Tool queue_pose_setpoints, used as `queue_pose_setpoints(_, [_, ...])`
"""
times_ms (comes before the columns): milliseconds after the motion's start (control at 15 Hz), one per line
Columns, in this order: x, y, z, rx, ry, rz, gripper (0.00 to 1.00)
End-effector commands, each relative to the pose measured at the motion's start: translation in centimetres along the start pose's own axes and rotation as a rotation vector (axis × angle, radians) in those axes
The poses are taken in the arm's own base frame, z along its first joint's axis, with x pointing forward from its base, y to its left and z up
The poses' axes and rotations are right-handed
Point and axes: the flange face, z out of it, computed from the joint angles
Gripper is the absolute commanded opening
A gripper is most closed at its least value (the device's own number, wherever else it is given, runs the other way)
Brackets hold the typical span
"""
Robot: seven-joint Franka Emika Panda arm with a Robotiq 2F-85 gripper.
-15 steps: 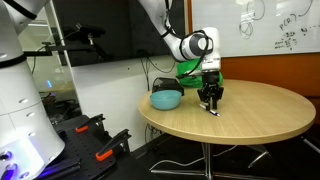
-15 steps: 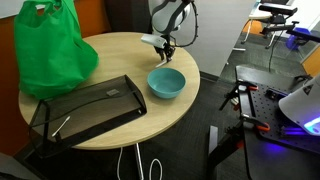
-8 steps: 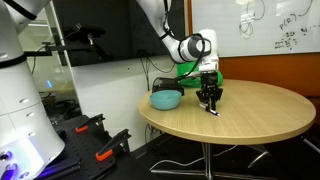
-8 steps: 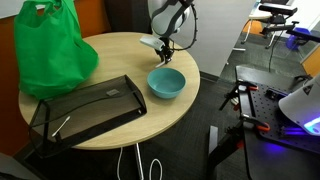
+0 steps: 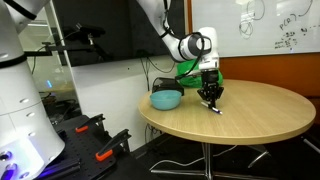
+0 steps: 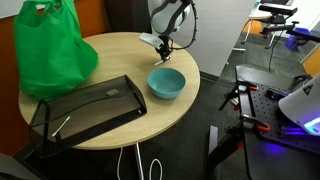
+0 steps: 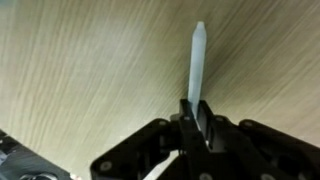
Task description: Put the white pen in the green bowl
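Note:
My gripper is going to let go of the white pen inside the empty green bowl point(image 5: 165, 97) that is near the edge of the table.
The white pen point(image 7: 196, 62) lies on the wooden table, and my gripper point(image 7: 195, 118) is shut on its near end in the wrist view. In both exterior views my gripper point(image 5: 210, 103) point(image 6: 166, 48) reaches down to the tabletop, with the pen point(image 5: 214, 110) at its tips. The bowl point(image 5: 166, 99) point(image 6: 166, 82) looks teal-blue. It stands empty on the table a short way from the gripper, near the table's edge.
A green bag point(image 6: 52, 47) point(image 5: 188, 68) stands on the round table point(image 5: 250, 120). A black wire tray point(image 6: 85, 110) lies beside the bowl. Other robot hardware point(image 5: 25, 110) stands off the table. A whiteboard hangs on the wall behind.
The gripper has closed in on the pen and is still at the same height. The bowl, bag and tray have not moved.

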Motion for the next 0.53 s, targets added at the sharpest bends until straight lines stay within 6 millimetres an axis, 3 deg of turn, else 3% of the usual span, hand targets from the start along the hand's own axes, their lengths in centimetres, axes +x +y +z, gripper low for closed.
queue_pose_setpoints(0, [0.2,0.8,-4.4,0.028,-0.058,-0.031,0.03])
queue_pose_setpoints(267, [-1.3,2.6,-10.7,0.037,-0.124,-0.158,0.03])
queue_pose_setpoints(467, [-3.9,5.2,-13.7,0.044,-0.151,-0.289,0.03])
